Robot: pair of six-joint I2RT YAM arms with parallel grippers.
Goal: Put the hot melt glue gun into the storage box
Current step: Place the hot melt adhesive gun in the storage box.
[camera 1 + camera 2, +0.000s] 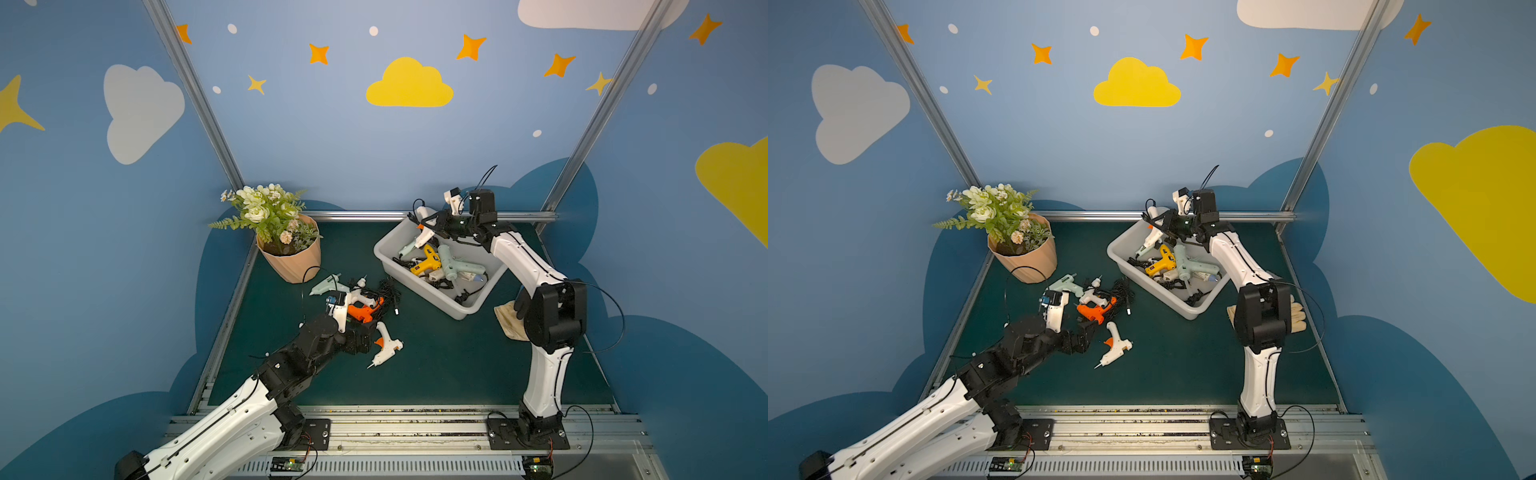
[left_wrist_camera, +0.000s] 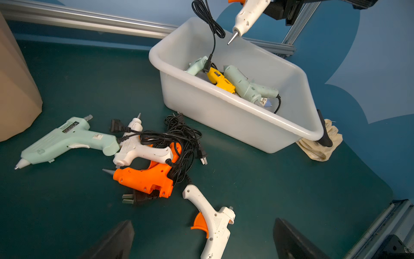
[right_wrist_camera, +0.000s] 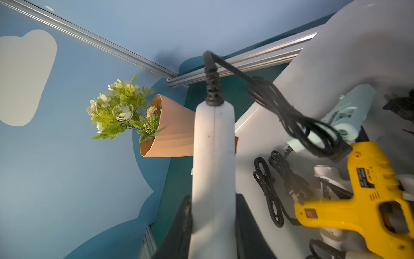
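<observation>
My right gripper is to place the white glue gun. It will put it down against the yellow glue gun's handle (image 1: 423,263) (image 3: 298,221) inside the storage box.
The whitish storage box (image 1: 419,293) (image 1: 1154,293) (image 2: 224,112) stands at the back right of the green mat, with a yellow glue gun (image 1: 426,262) (image 3: 367,201) and mint ones inside. My right gripper (image 1: 436,222) (image 3: 214,224) is shut on the handle of a white glue gun (image 1: 426,232) (image 2: 248,15) (image 3: 214,157) above the box's far corner, nozzle down, cord hanging into the box. My left gripper (image 1: 363,334) (image 2: 205,244) is open just above a white glue gun with an orange trigger (image 1: 384,347) (image 1: 1115,347) (image 2: 215,224) lying on the mat.
On the mat lie a mint gun (image 2: 67,141), a white gun (image 2: 139,150) and an orange gun (image 2: 145,179), tangled in black cords (image 2: 181,139). A tan flower pot (image 1: 291,257) stands back left. A beige glove (image 1: 509,320) lies beside the box's near right corner.
</observation>
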